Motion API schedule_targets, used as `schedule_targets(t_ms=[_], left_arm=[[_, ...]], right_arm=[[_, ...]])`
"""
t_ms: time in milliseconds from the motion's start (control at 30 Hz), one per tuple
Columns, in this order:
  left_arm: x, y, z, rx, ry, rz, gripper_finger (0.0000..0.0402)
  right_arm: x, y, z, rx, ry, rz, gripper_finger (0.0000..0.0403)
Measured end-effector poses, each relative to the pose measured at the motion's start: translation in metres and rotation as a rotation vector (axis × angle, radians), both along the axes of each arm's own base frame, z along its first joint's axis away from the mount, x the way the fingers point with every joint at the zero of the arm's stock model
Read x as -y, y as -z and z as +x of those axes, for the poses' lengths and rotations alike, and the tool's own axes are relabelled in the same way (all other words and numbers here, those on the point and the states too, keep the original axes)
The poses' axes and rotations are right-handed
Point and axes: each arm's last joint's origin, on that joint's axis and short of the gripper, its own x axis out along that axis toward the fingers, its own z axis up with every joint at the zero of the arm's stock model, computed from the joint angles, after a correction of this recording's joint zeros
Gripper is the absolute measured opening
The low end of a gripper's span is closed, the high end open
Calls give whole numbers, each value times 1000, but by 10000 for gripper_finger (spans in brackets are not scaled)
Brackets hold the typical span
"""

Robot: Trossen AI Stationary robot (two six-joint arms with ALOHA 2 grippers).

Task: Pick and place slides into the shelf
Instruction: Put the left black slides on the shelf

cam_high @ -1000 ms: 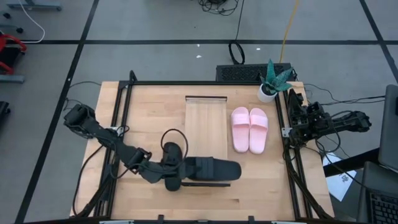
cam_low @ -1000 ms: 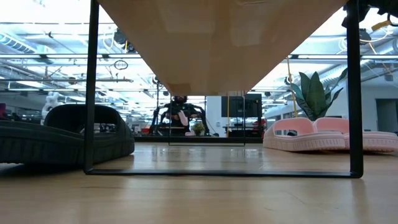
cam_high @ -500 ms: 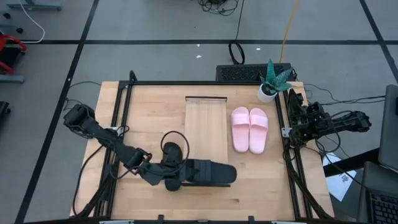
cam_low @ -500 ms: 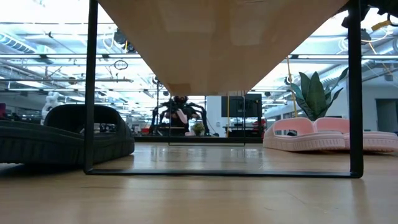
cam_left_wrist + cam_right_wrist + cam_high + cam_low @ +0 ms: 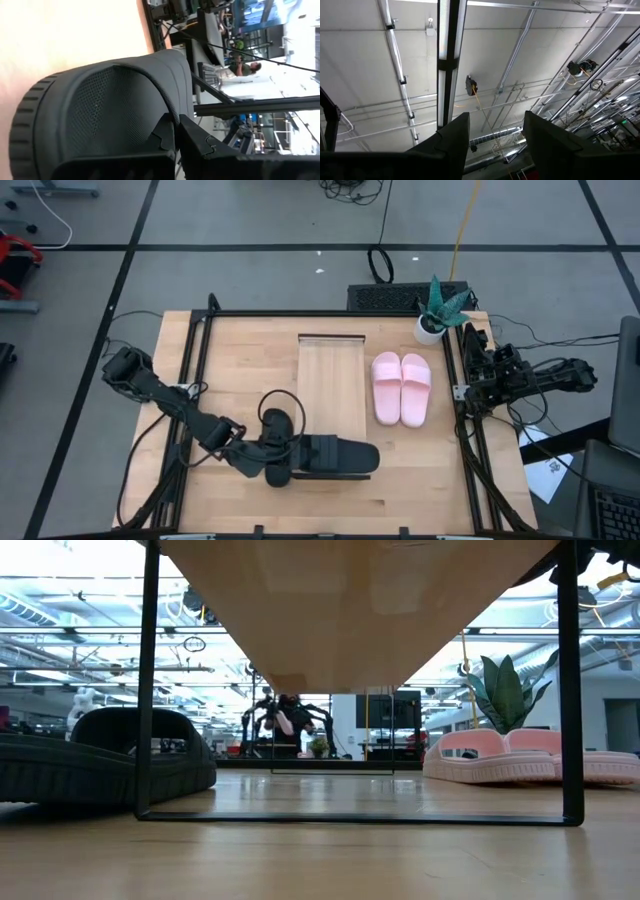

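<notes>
I should use my left gripper to release the black slide crosswise on top of the shelf's near end [image 5: 338, 456].
My left gripper [image 5: 292, 460] is shut on a black slide [image 5: 338, 457] over the shelf's near end. The slide stretches from the fingers toward the table's right. The shelf [image 5: 332, 380], of light wood planks, stands mid-table; the low view looks under it [image 5: 350, 610]. A second black slide [image 5: 100, 755] rests sole down on the table, left of the shelf's leg. The pink pair [image 5: 402, 388] lies side by side, soles down, right of the shelf. My right gripper [image 5: 494, 142] is open at the table's right edge, pointing up at the ceiling. My left gripper pinches the black slide's strap at its edge [image 5: 172, 112], near the middle of the strap's top. One finger [image 5: 162, 137] is under the strap over the footbed, the other [image 5: 205, 147] outside it. The fingers come from the table's left, slanting slightly down, along the slide.
A potted plant [image 5: 440, 310] stands at the table's far right corner, behind the pink pair. Dark frame rails run along the left and right table edges [image 5: 195, 380]. My right arm [image 5: 505, 375] is folded beside the right rail. Bare wood lies near the front right.
My left gripper has tipped a little while staying in place, still shut on the strap. The black slide's free end has drawn in slightly toward the table's left and looks shorter from above. The other slides and the shelf have not moved.
</notes>
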Motion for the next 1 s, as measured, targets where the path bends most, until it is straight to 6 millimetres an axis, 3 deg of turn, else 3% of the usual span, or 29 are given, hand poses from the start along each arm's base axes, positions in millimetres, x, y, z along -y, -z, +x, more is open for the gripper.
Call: schedule_targets(t_ms=[1000], left_arm=[[-4, 1, -3, -62, 40, -43, 0]], right_arm=[[0, 0, 0, 10, -19, 11, 178]])
